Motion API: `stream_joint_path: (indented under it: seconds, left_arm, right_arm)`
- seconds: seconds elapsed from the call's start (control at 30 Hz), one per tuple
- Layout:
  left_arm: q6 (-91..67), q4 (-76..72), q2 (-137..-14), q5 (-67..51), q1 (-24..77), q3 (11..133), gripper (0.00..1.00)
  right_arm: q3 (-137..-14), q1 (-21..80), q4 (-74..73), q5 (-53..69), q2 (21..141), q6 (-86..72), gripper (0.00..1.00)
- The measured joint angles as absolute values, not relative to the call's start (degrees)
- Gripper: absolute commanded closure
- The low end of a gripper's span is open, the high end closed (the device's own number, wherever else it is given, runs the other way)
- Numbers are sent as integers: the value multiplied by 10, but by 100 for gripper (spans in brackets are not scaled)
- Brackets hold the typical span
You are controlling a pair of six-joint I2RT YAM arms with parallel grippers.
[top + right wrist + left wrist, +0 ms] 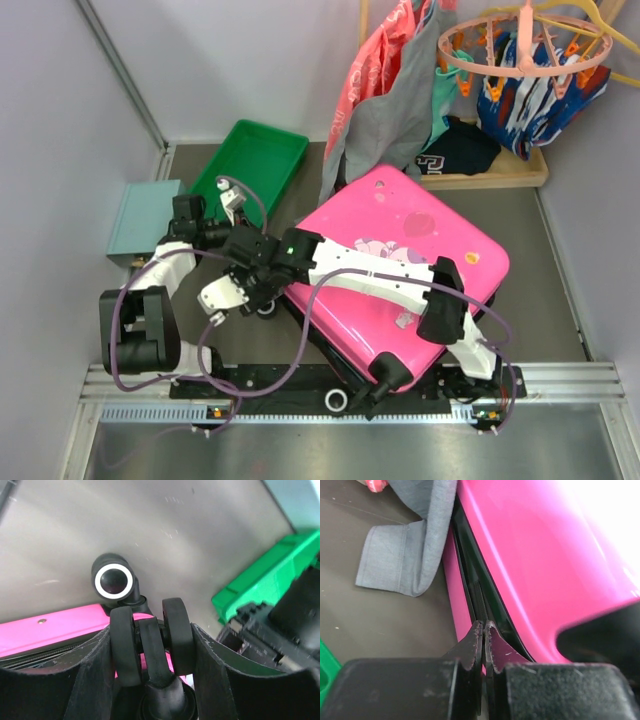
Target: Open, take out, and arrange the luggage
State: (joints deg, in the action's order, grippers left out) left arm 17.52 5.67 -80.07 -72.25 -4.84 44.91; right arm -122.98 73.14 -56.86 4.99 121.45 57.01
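Note:
Next, the left gripper releases the zip pull on the suitcase's black seam [302,233] next to the end of the grey sleeve.
The luggage [400,260] is a large hot-pink hard-shell suitcase lying flat and closed, with white stickers on its lid. In the left wrist view its pink shell [530,555] and black zip seam run away from my left gripper [484,625], whose fingers are pressed together right at that seam; nothing shows between them. In the top view the left gripper [272,272] sits at the case's left corner. My right gripper [150,630] straddles a black double wheel [150,640] of the case, both fingers against its sides. A second wheel [114,580] with a white ring stands beyond.
A green plastic tray [250,165] lies at the back left, with a pale-teal box [143,218] beside it. Grey and pink clothes [375,90] hang over the case's far corner, and a grey sleeve [405,555] lies on the floor. A peg hanger [525,50] hangs at the back right.

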Motion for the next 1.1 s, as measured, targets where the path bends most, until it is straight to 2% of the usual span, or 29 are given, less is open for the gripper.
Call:
stream_joint_path:
  seconds: [0.3,0.67,0.77,1.1]
  left_arm:
    - [149,73,-791,-741,-34,449,100]
    - [114,26,-814,-698,43,458,100]
    - [91,-6,-844,-686,55,472,100]
    - [89,-170,-931,-565,102,540,100]
  right_arm:
    - [-1230,795,-612,98,1185,579,100]
    - [-1222,805,-615,110,1175,579,100]
    - [-1222,805,-613,104,1175,576,100]
    - [-1223,890,-712,249,1150,514,100]
